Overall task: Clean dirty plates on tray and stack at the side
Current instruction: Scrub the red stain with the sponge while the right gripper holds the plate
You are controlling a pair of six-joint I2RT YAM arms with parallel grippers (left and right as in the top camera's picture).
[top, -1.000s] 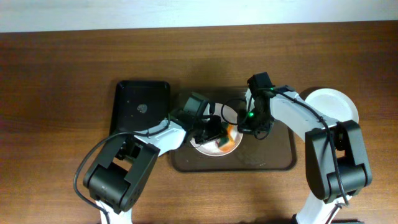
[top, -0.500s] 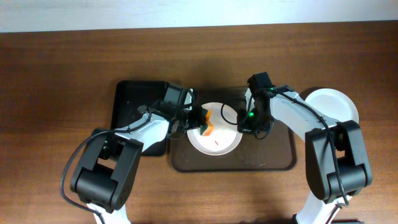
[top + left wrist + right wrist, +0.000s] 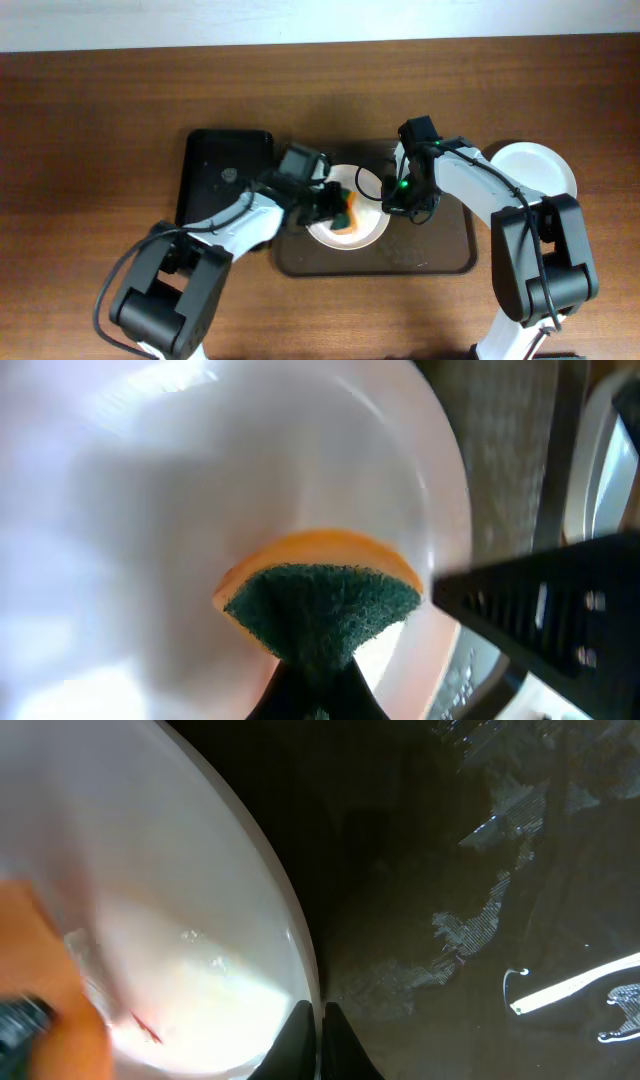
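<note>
My left gripper is to release the orange and green sponge in the black tray, at a spot that is just nearer than its foam patch [image 3: 238, 207].
A white plate [image 3: 368, 228] lies on the brown tray [image 3: 440, 255] at the table's middle. My left gripper [image 3: 335, 208] is shut on an orange and green sponge [image 3: 345, 214] and presses it on the plate; the sponge fills the left wrist view [image 3: 320, 605] against the plate [image 3: 200, 490]. My right gripper [image 3: 390, 203] is shut on the plate's right rim [image 3: 290, 960]. A small red smear [image 3: 145, 1030] shows on the plate in the right wrist view, next to the blurred sponge [image 3: 40, 1020]. A clean white plate [image 3: 540, 170] sits at the right side.
A black tray [image 3: 215, 170] lies left of the brown tray. The wooden table [image 3: 100, 120] spreads around. A pale wall strip runs along the far edge.
My left gripper moved the sponge from the plate's right part to its left part, then back toward the plate's middle. The right gripper and plate stayed put.
</note>
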